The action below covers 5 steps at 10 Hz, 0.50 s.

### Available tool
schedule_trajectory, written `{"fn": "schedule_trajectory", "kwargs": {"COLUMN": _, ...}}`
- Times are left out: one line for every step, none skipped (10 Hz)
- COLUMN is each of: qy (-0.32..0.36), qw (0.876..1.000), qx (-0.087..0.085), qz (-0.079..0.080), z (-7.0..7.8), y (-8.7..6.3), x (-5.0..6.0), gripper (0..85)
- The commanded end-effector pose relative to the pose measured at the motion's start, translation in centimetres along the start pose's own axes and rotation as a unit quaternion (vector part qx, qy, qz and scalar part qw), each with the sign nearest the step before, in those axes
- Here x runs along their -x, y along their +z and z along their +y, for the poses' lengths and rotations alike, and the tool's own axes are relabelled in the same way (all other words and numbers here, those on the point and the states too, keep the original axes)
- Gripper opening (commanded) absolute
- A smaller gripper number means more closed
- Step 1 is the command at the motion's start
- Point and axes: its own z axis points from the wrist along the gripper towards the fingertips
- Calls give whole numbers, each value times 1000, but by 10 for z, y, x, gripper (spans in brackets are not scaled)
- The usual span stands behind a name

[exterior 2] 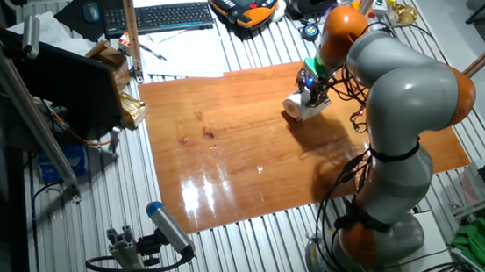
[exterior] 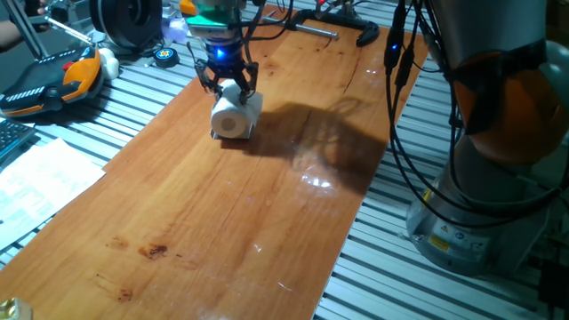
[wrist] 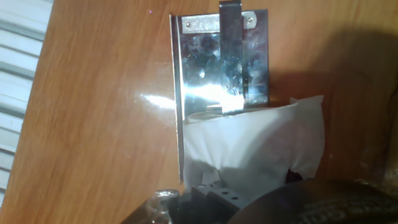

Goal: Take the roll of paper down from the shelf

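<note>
The robot's gripper needs to release the roll of paper on the wooden tabletop just off the metal shelf's near end (exterior: 236, 151).
The roll of paper (exterior: 236, 116) is a small white cylinder lying on its side at the far end of the wooden tabletop (exterior: 222, 222), hollow core towards the camera. My gripper (exterior: 230, 87) reaches down over it with a finger on each side, shut on its upper part. In the hand view the roll (wrist: 255, 146) looks pinched and fills the lower middle, lying over the near end of the shiny grey metal shelf (wrist: 221, 62). The shelf is mostly hidden under the roll in both fixed views. The other fixed view shows the gripper (exterior 2: 312, 91) on the roll (exterior 2: 303, 107).
An orange and black teach pendant (exterior: 53, 76) lies off the board at the far left. A black clamp (exterior: 356, 31) lies at the board's far end. The arm's base (exterior: 480, 204) and hanging cables (exterior: 400, 133) stand at the right. A keyboard (exterior 2: 161, 14) and papers lie beyond.
</note>
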Motion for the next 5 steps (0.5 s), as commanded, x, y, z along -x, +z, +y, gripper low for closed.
{"fn": "schedule_trajectory", "kwargs": {"qy": -7, "qw": 1000, "qx": 1, "qz": 1, "z": 0, "y": 0, "x": 0, "gripper": 7}}
{"fn": "schedule_trajectory", "kwargs": {"qy": -16, "qw": 1000, "qx": 0, "qz": 27, "z": 0, "y": 0, "x": 0, "gripper": 7}}
{"fn": "schedule_trajectory", "kwargs": {"qy": -26, "qw": 999, "qx": -5, "qz": 44, "z": 0, "y": 0, "x": 0, "gripper": 7}}
{"fn": "schedule_trajectory", "kwargs": {"qy": -29, "qw": 998, "qx": -9, "qz": 63, "z": 0, "y": 0, "x": 0, "gripper": 7}}
{"fn": "schedule_trajectory", "kwargs": {"qy": -24, "qw": 996, "qx": -10, "qz": 86, "z": 0, "y": 0, "x": 0, "gripper": 7}}
